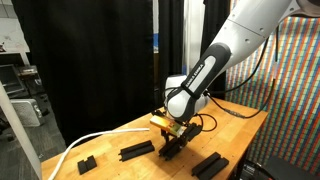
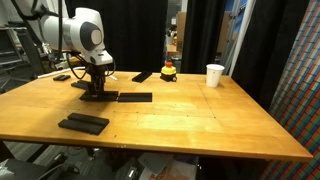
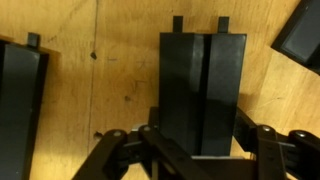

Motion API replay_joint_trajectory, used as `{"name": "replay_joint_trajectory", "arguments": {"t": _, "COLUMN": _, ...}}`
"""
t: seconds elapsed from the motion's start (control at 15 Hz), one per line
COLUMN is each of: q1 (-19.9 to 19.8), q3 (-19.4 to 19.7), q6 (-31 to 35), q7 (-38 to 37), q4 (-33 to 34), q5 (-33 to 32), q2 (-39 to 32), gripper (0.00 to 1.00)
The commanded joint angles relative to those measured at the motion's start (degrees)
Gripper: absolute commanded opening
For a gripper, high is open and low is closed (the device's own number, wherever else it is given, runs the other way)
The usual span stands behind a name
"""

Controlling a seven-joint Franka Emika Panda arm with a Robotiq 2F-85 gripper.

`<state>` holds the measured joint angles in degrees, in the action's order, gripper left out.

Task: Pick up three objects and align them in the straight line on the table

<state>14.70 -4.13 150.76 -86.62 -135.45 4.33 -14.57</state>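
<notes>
Next, my gripper lets go of the slim black bar on the bare tabletop [image 1: 175, 145] [image 3: 191, 119] between the neighbouring black bars.
My gripper [image 1: 173, 146] [image 2: 97, 88] is down at the light wood table [image 2: 190, 120], its fingers against both long sides of a slim black bar [image 3: 203, 85] that it holds just above the tabletop; the same bar shows in an exterior view [image 2: 98, 97]. A second slim black bar [image 2: 134, 97] [image 1: 137, 150] lies just beside it, and it also shows at the left edge of the wrist view [image 3: 20, 100]. Another black bar [image 2: 142, 76] lies farther back on the table. The fingertips are visible on either side of the bar.
A wider black block [image 2: 83, 123] [image 1: 209, 163] lies near the table's edge. A small black block [image 1: 86, 162] and a white cable [image 1: 80, 148] lie at one end. A white cup [image 2: 214, 75] and a small red and yellow emergency stop button [image 2: 169, 70] stand at the back. Black curtains hang behind.
</notes>
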Motion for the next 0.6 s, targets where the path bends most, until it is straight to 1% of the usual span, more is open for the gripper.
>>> {"name": "replay_joint_trajectory", "arguments": {"t": 0.0, "q1": 0.48, "q3": 0.67, "q6": -3.46, "q7": -1.37, "q4": 0.49, "q5": -3.13, "q2": 2.92, "gripper": 0.46}}
{"name": "replay_joint_trajectory", "arguments": {"t": 0.13, "q1": 0.21, "q3": 0.28, "q6": -4.44, "q7": -1.17, "q4": 0.66, "q5": -3.31, "q2": 3.45, "gripper": 0.46}}
{"name": "replay_joint_trajectory", "arguments": {"t": 0.27, "q1": -0.36, "q3": -0.32, "q6": -4.99, "q7": -0.18, "q4": 0.75, "q5": -2.16, "q2": 3.74, "gripper": 0.46}}
{"name": "replay_joint_trajectory", "arguments": {"t": 0.53, "q1": -0.71, "q3": -1.09, "q6": -4.72, "q7": 0.7, "q4": 0.66, "q5": -0.79, "q2": 3.71, "gripper": 0.46}}
